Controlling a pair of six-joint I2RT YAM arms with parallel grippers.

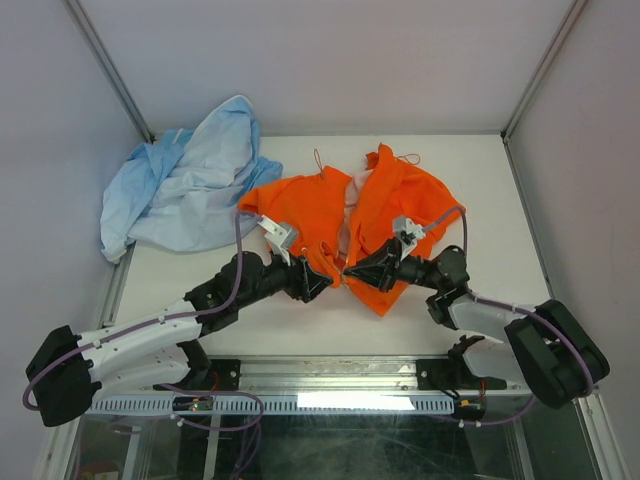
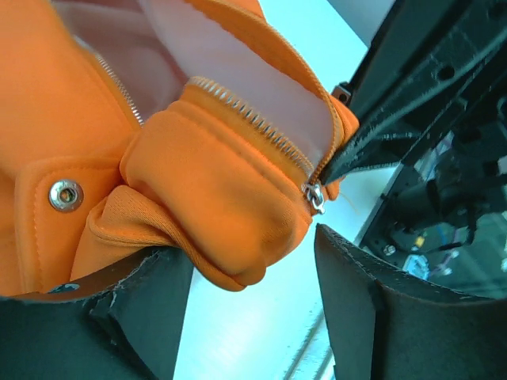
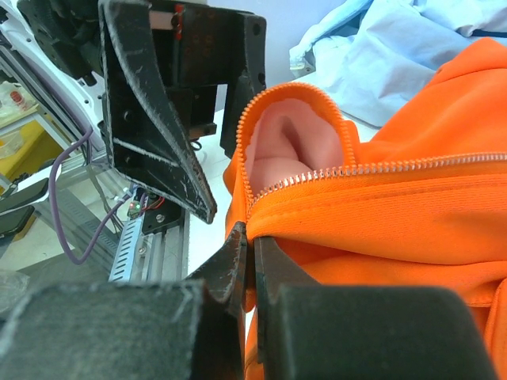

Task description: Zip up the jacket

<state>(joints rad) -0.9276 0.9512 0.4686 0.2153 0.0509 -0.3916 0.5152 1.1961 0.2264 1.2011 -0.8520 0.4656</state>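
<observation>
The orange hem bulges between the open fingers of my left gripper, off the zipper slider, so I need to move them and pinch the hem corner (image 2: 299,229) below the slider.
The orange jacket (image 1: 390,200) lies open-fronted in the middle of the table, with pale pink lining showing. My left gripper (image 1: 322,283) is at the bottom hem of the left panel. In the left wrist view (image 2: 245,265) it is open, and a bulge of orange hem (image 2: 206,182) hangs between its fingers. The metal zipper slider (image 2: 315,196) sits at the hem corner, with a snap button (image 2: 66,195) to the left. My right gripper (image 1: 348,270) faces it. In the right wrist view (image 3: 252,235) it is shut on the jacket's (image 3: 412,214) hem edge just below the zipper teeth (image 3: 380,168).
A light blue cloth garment (image 1: 185,190) lies crumpled at the back left and also shows in the right wrist view (image 3: 396,47). The two grippers nearly touch. The table's near edge and metal rail (image 1: 330,375) are close in front of them.
</observation>
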